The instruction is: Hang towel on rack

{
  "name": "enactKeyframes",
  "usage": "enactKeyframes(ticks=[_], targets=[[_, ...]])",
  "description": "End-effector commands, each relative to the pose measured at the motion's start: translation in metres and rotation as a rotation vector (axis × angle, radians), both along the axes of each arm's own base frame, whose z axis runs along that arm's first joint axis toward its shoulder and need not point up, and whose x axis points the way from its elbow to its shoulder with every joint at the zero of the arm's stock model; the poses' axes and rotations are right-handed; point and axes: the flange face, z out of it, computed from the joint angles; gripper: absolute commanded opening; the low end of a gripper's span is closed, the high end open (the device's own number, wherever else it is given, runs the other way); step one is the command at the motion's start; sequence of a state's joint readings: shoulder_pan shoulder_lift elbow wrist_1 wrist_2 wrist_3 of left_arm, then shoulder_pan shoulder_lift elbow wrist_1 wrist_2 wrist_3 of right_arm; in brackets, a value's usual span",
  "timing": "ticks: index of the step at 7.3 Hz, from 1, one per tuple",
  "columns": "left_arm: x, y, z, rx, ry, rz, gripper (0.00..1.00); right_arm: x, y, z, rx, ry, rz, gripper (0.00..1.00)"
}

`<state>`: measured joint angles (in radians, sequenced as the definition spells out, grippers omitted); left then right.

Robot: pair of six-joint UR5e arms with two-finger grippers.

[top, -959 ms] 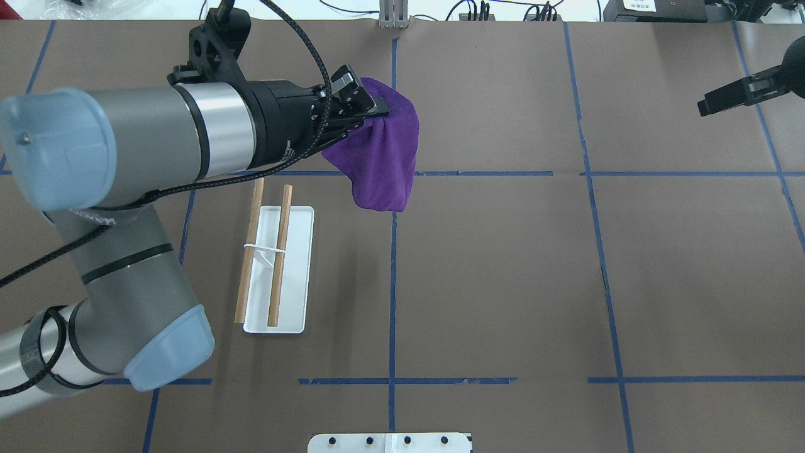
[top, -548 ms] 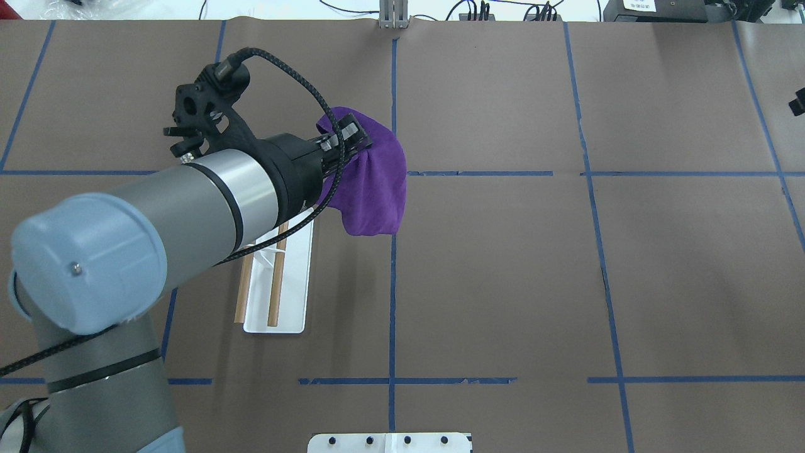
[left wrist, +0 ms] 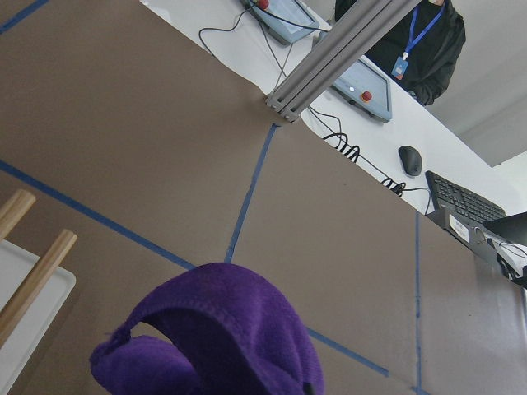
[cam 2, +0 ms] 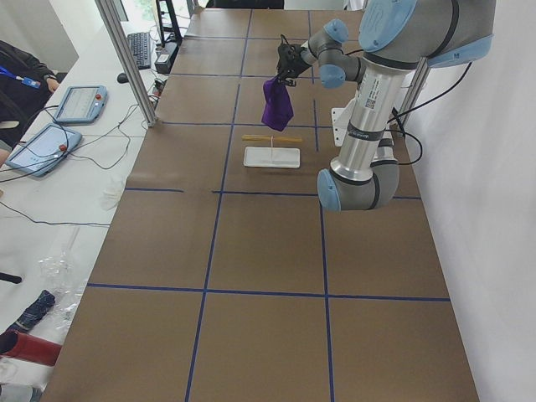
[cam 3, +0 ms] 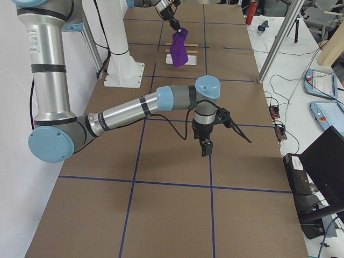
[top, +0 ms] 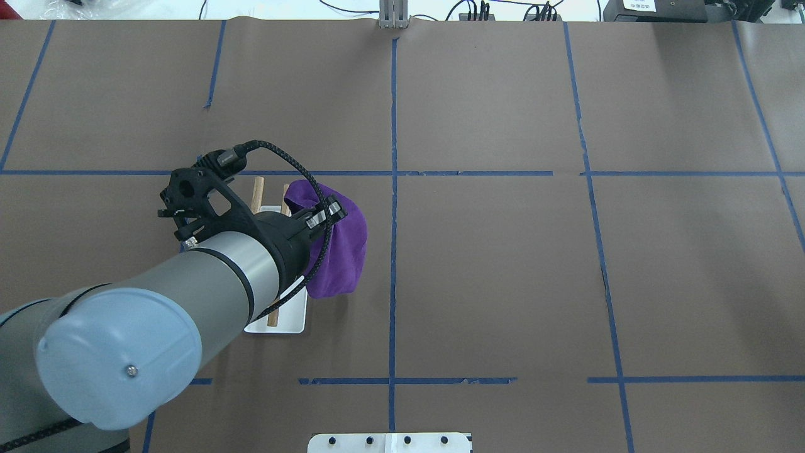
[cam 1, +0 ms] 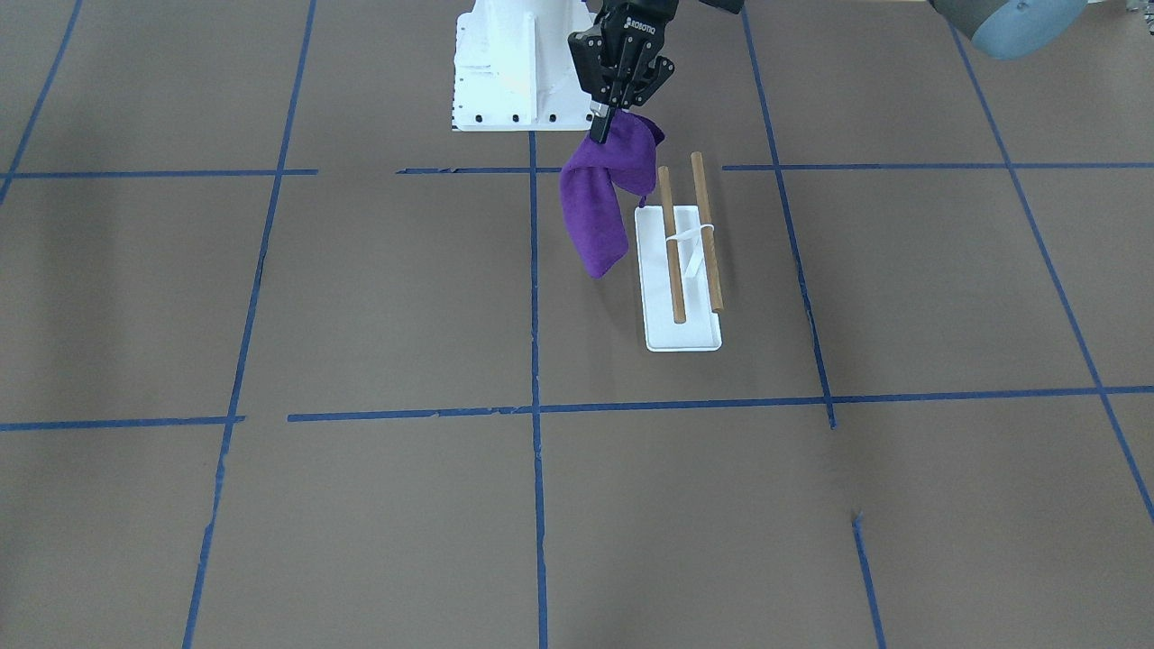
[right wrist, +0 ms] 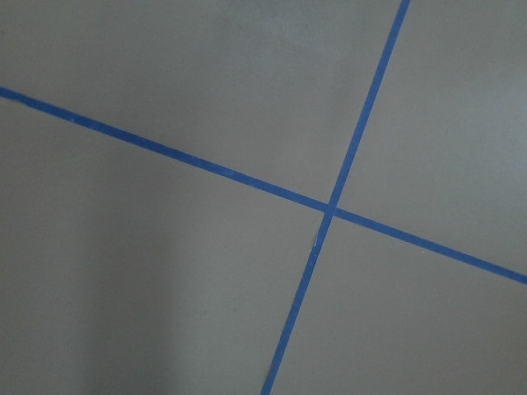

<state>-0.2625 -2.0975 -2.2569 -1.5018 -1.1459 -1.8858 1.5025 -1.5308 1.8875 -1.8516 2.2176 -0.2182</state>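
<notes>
My left gripper is to let go of the purple towel across the middle of the rack's wooden rods [cam 1: 686,247].
My left gripper [cam 1: 602,135] is shut on the top of the purple towel [cam 1: 595,216], which hangs limp in the air. The towel hangs beside the rack [cam 1: 682,270], on the side toward the table's middle, near the rods' robot-side ends. I cannot tell whether it touches a rod. In the overhead view the left gripper [top: 329,215] and towel [top: 339,258] cover part of the rack [top: 277,324]. The left wrist view shows the towel [left wrist: 230,329] and two rod ends [left wrist: 37,263]. My right gripper [cam 3: 207,146] shows only in the right side view, low over the table; I cannot tell whether it is open.
The white robot pedestal [cam 1: 505,72] stands just behind the towel. Brown paper with blue tape lines [top: 393,277] covers the table. An aluminium post [left wrist: 329,58], tablets and a seated person are beyond the far edge.
My left arm has carried the towel from beyond the rack's far end back toward the robot, to beside the rack. My right gripper has left the overhead view.
</notes>
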Motion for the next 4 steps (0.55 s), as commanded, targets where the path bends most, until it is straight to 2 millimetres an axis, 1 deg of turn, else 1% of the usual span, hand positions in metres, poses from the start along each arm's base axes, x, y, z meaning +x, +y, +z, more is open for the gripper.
enactKeyframes(ticks=[1,2,3,4], targets=[[0.014,0.007,0.021,-0.155,-0.044,-0.051,0.00,-0.001,0.006,0.010,-0.020,-0.036,0.000,1.00],[0.020,0.006,0.036,-0.221,-0.086,-0.092,0.00,-0.001,0.005,0.011,-0.021,-0.034,0.001,1.00],[0.020,0.002,0.045,-0.270,-0.103,-0.133,0.00,-0.002,0.004,0.005,-0.007,-0.037,0.000,1.00],[0.022,-0.004,0.061,-0.305,-0.164,-0.171,0.00,-0.002,0.003,0.002,0.000,-0.037,0.000,1.00]])
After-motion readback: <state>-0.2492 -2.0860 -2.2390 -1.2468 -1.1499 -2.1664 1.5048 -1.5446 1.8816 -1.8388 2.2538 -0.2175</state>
